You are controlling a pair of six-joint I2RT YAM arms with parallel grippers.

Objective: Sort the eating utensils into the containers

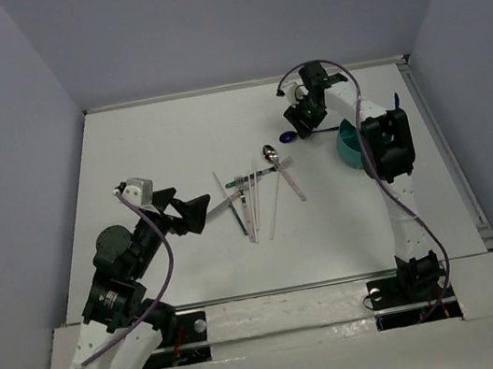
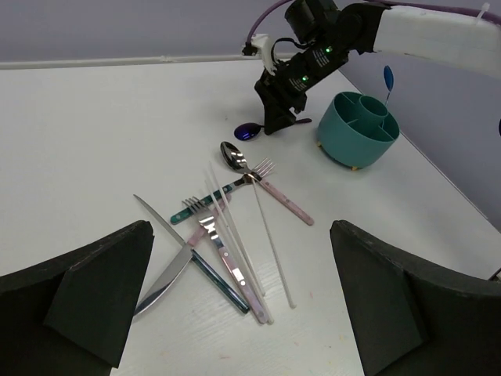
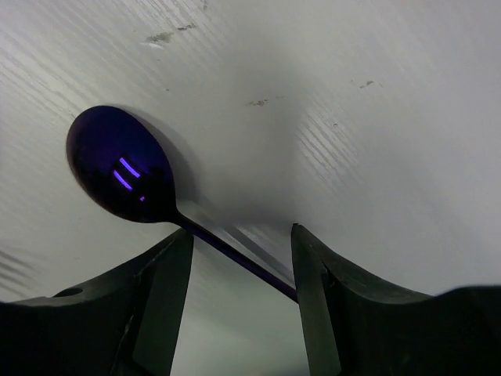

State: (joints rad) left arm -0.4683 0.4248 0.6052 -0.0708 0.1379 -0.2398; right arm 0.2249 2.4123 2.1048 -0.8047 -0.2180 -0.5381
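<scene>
My right gripper should line up the dark blue spoon's handle, which slants between its fingers, with those fingers and hold it near the spoon's bowl (image 3: 182,219).
A dark blue spoon (image 3: 125,168) lies on the white table, bowl to the left in the right wrist view. My right gripper (image 3: 243,235) is open and low over it, one finger on each side of the thin handle. The spoon (image 1: 289,137) and gripper (image 1: 300,121) lie left of the teal cup (image 1: 350,146). A silver spoon (image 2: 232,153), a green-handled fork (image 2: 211,202), a pink-handled fork (image 2: 282,200), a knife (image 2: 160,274) and white chopsticks (image 2: 270,243) lie in a loose pile. My left gripper (image 2: 241,227) is open and empty, just left of the pile (image 1: 253,193).
The teal cup (image 2: 344,145) has inner dividers, and a second blue spoon (image 2: 387,78) stands in it. The right arm's links (image 1: 390,146) cover part of the cup. Grey walls enclose the table on three sides.
</scene>
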